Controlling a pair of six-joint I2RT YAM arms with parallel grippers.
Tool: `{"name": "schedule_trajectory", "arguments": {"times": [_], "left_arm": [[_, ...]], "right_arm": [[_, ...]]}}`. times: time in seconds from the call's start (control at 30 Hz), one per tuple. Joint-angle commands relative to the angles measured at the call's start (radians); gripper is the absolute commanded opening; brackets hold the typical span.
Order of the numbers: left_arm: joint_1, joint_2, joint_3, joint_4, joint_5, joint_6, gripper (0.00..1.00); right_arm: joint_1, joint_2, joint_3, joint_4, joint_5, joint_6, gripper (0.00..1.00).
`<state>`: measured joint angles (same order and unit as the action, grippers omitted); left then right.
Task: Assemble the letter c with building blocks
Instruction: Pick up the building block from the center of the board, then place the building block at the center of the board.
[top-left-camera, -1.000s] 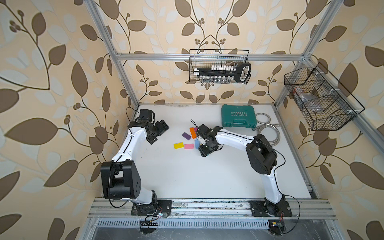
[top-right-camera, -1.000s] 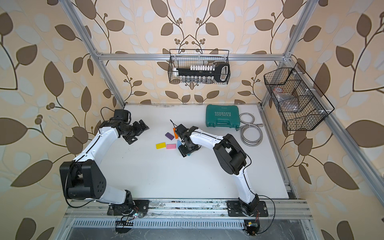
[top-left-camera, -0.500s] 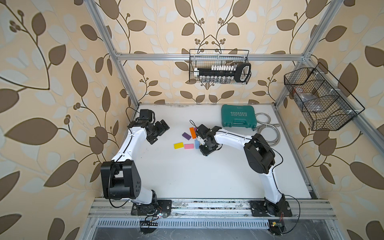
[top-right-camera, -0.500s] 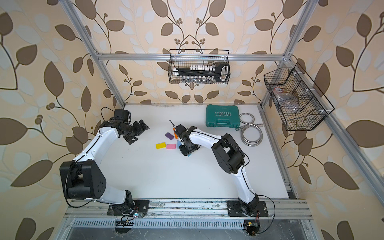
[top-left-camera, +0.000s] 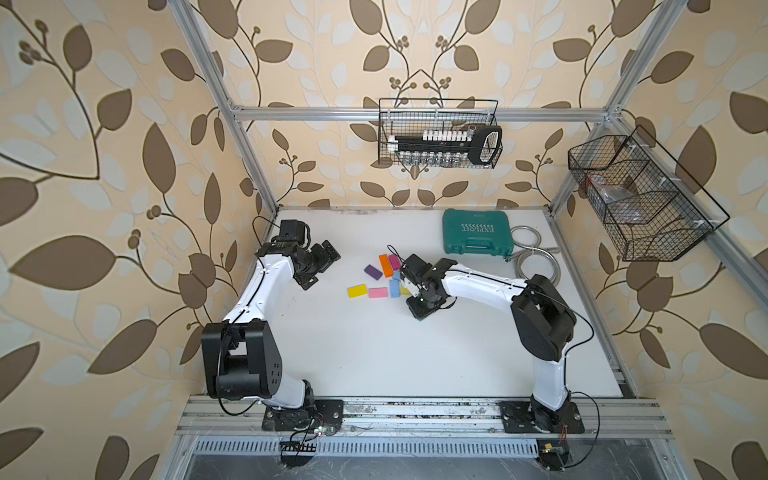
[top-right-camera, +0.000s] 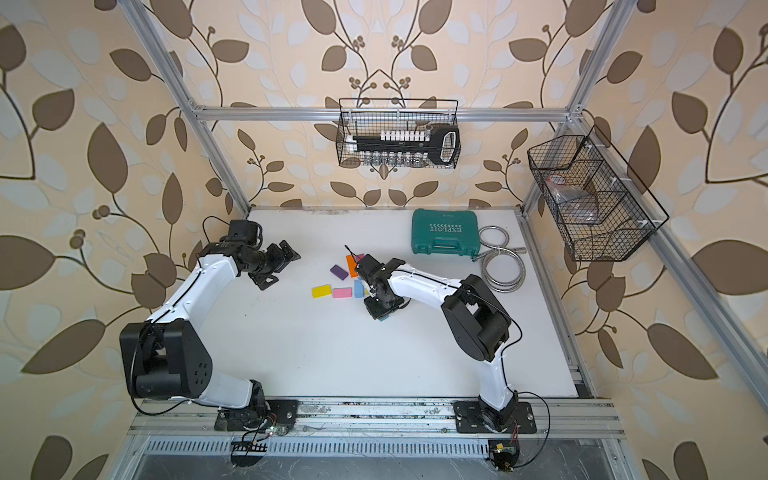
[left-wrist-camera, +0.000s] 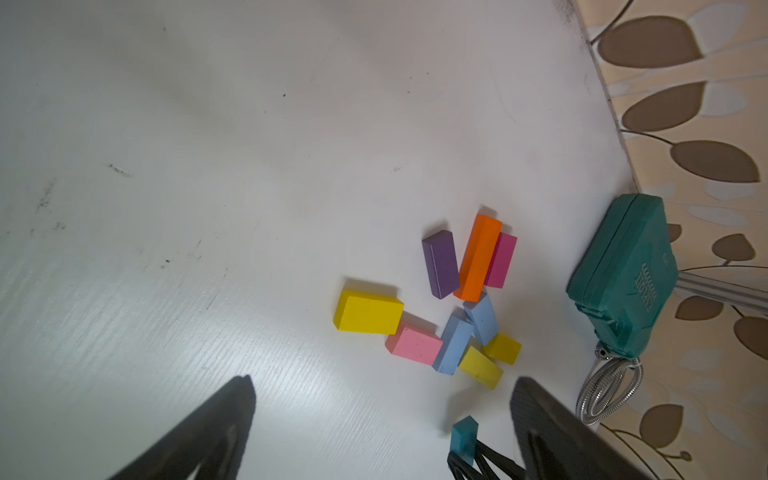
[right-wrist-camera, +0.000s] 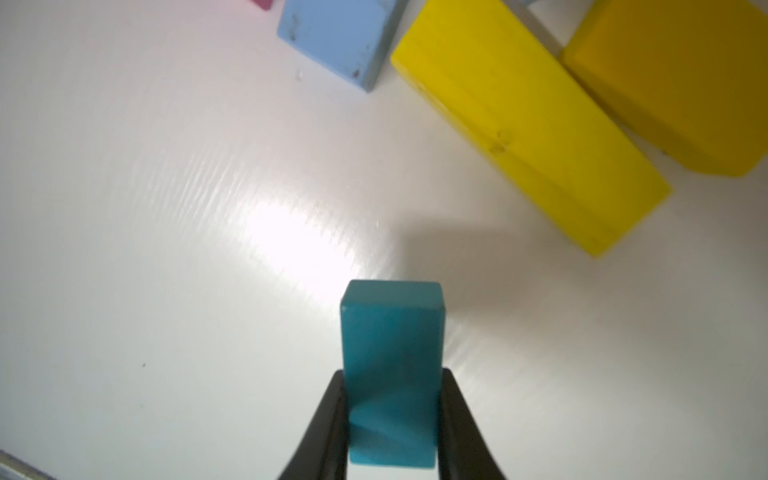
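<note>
The teal block sits at a slant to the yellow block's line, so the robot's right gripper should put the teal block down clear, grip its ends (right-wrist-camera: 393, 293) and turn it parallel.
My right gripper (right-wrist-camera: 392, 376) is shut on a teal block (right-wrist-camera: 392, 365), which sticks out past the fingertips over the white table (top-left-camera: 374, 353). In both top views this gripper (top-left-camera: 419, 305) (top-right-camera: 380, 309) sits just right of the loose building blocks. These are a yellow (left-wrist-camera: 368, 312), pink (left-wrist-camera: 415, 345), two light blue (left-wrist-camera: 455, 343), two smaller yellow (left-wrist-camera: 480, 368), purple (left-wrist-camera: 440, 264), orange (left-wrist-camera: 478, 257) and magenta (left-wrist-camera: 500, 259) block. The left gripper (top-left-camera: 322, 266) (left-wrist-camera: 382, 415) is open with nothing in it, left of the blocks and apart from them.
A green tool case (top-left-camera: 476, 232) lies at the back right, with a coiled metal hose (top-left-camera: 530, 257) beside it. A wire basket (top-left-camera: 440, 133) hangs on the back wall. Another wire basket (top-left-camera: 640, 199) hangs on the right frame.
The right gripper's jaws have closed on the teal block, and it has shifted slightly toward the table's front. The left arm has not moved.
</note>
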<state>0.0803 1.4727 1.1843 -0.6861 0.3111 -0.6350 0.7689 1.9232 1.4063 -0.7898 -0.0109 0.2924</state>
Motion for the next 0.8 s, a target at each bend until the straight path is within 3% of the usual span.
{"name": "schedule_trajectory", "arguments": {"times": [0.0, 0.3, 0.6, 0.73, 0.77], "left_arm": [[0.010, -0.063, -0.015, 0.002, 0.032, -0.021, 0.99], [0.010, -0.071, -0.041, 0.006, 0.082, -0.049, 0.99], [0.007, -0.082, -0.058, 0.008, 0.086, -0.060, 0.99], [0.008, -0.082, -0.060, 0.005, 0.086, -0.060, 0.99], [0.008, -0.081, -0.059, 0.005, 0.086, -0.060, 0.99]], "right_arm": [[-0.028, -0.081, -0.075, 0.047, 0.010, 0.162, 0.14], [-0.206, -0.206, -0.358, 0.216, 0.065, 0.648, 0.14], [-0.240, -0.214, -0.434, 0.218, 0.107, 1.013, 0.15], [-0.240, -0.192, -0.434, 0.231, 0.091, 1.091, 0.34], [-0.241, -0.191, -0.430, 0.229, 0.091, 1.095, 0.43]]}}
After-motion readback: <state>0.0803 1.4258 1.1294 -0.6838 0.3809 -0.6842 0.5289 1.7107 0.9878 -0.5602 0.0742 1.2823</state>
